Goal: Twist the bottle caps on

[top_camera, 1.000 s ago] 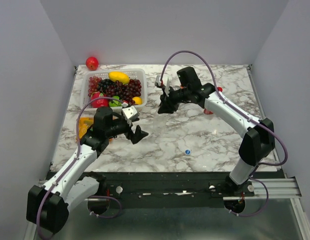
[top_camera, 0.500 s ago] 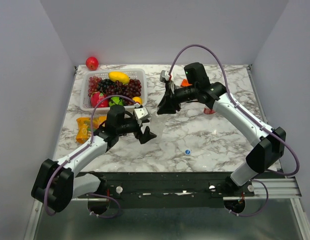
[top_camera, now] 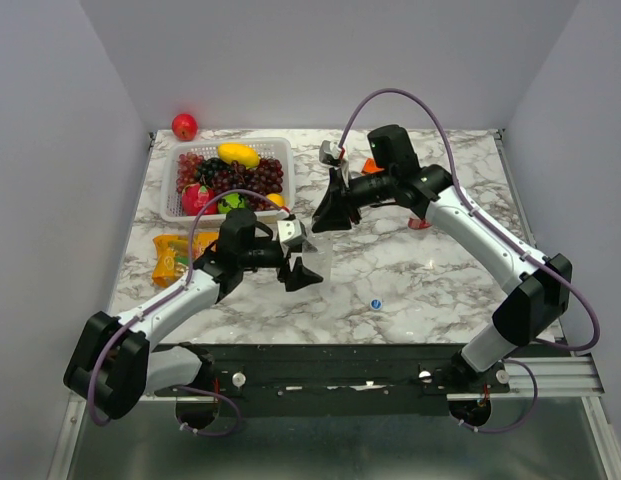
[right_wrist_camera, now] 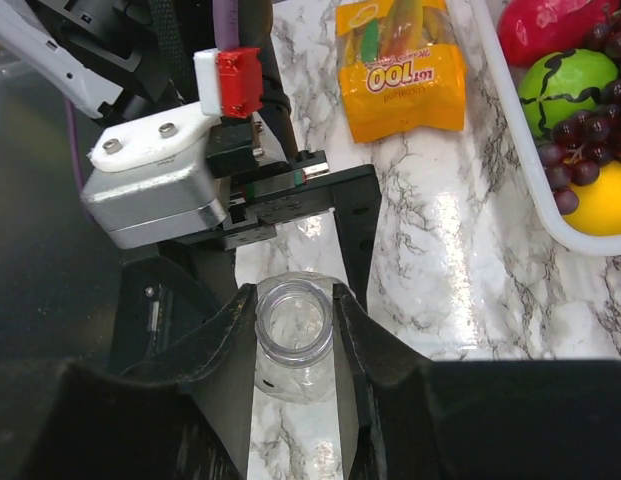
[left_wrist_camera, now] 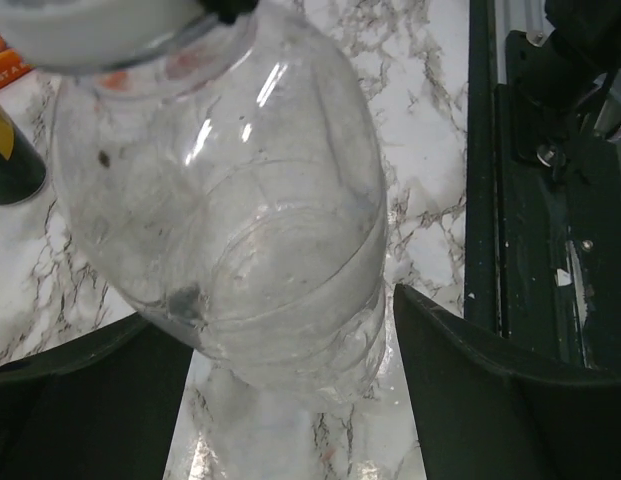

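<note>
The clear bottle is tilted with only its base at my left gripper's fingers, so next my left gripper grips the bottle's body (left_wrist_camera: pixel 252 225) higher up before my right gripper opens.
My right gripper (top_camera: pixel 323 218) is shut on the neck of a plain clear bottle (right_wrist_camera: pixel 293 345) and holds it upright over the marble table, its mouth open and uncapped. My left gripper (left_wrist_camera: pixel 290 320) is open, with its dark fingers (left_wrist_camera: pixel 460 380) on either side of the bottle's lower body (left_wrist_camera: pixel 240 200); there is a gap on the right side. In the top view the left gripper (top_camera: pixel 304 257) sits just below the right one. The blue cap (top_camera: pixel 376 303) lies alone near the table's front. A small red thing (top_camera: pixel 418 222) shows under the right forearm; I cannot tell what it is.
A white basket (top_camera: pixel 170 195) of fruit stands at the back left, with a red apple (top_camera: pixel 184 126) behind it. An orange snack pack (top_camera: pixel 170 255) lies left of the left arm and shows in the right wrist view (right_wrist_camera: pixel 400 70). A dark can (left_wrist_camera: pixel 5 150) stands nearby.
My left arm has swung right and forward, bringing its open fingers around the bottle's lower body. The right gripper rose and moved sideways and then held still with the bottle.
</note>
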You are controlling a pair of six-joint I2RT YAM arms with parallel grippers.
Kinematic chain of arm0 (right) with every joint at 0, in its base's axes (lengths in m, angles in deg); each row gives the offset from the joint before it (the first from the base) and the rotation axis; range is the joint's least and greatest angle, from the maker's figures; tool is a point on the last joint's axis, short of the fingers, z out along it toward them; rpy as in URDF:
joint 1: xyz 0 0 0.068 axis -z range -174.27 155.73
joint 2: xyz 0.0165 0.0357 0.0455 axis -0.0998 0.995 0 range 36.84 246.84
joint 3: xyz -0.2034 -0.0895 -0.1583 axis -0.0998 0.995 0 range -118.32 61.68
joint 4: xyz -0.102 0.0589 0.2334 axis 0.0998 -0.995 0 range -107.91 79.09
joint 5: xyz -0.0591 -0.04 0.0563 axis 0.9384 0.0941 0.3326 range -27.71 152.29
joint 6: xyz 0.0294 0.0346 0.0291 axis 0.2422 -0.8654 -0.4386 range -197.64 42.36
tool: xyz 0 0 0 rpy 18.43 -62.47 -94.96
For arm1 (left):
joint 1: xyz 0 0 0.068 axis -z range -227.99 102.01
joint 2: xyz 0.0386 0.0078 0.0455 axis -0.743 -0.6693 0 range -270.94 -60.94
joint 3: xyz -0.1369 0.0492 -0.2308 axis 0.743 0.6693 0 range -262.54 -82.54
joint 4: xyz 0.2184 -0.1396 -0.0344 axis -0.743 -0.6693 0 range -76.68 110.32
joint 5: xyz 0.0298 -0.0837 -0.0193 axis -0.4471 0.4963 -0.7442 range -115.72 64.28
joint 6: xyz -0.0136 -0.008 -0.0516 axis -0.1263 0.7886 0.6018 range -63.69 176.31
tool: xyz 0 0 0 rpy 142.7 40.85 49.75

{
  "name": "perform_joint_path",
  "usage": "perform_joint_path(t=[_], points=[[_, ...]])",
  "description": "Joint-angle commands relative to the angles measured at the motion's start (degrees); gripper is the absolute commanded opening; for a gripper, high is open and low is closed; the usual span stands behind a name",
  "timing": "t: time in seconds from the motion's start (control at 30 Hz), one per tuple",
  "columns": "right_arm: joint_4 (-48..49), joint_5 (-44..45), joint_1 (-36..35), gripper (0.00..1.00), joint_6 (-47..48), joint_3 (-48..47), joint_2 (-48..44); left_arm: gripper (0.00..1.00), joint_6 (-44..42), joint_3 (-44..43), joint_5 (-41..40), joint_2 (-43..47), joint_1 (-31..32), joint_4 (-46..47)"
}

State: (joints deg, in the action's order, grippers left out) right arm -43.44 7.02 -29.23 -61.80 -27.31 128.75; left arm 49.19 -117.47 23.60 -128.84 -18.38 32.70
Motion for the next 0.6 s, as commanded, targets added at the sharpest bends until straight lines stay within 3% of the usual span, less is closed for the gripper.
perform_joint_path(t=[0.0,0.03,0.07,0.37,0.4,0.43,0.5,0.57], points=[[1.8,-2.3,-0.5,0.17,-1.7,-1.4,-0.7,0.88,1.1,-2.2,6.2,0.1,1.4,0.4],[1.9,-2.4,-0.5,0.17,-2.0,-1.4,-0.6,0.94,0.9,-2.2,5.8,0.4,1.9,0.0],[1.9,-2.6,-0.5,0.17,-2.1,-1.6,-0.5,0.94,0.1,-2.1,5.5,0.5,2.4,-0.4],[2.4,-4.5,-0.5,0.17,-3.9,-1.8,-1.0,0.68,-2.2,0.5,2.3,1.2,2.9,-1.1],[2.7,-4.7,-0.5,0.17,-4.2,-1.5,-1.1,0.69,1.5,0.9,1.3,1.5,2.9,1.6],[2.9,-4.9,-0.5,0.17,-5.2,-1.3,-1.2,0.81,4.2,2.2,0.2,1.6,2.9,3.9],[3.8,-4.9,-0.6,0.17,-6.8,-0.7,-1.9,0.96,9.6,3.0,-1.2,1.8,2.9,8.4],[4.1,-5.9,-0.6,0.17,-8.8,-0.9,-1.9,0.99,11.8,3.6,-0.2,1.5,3.1,10.5]])
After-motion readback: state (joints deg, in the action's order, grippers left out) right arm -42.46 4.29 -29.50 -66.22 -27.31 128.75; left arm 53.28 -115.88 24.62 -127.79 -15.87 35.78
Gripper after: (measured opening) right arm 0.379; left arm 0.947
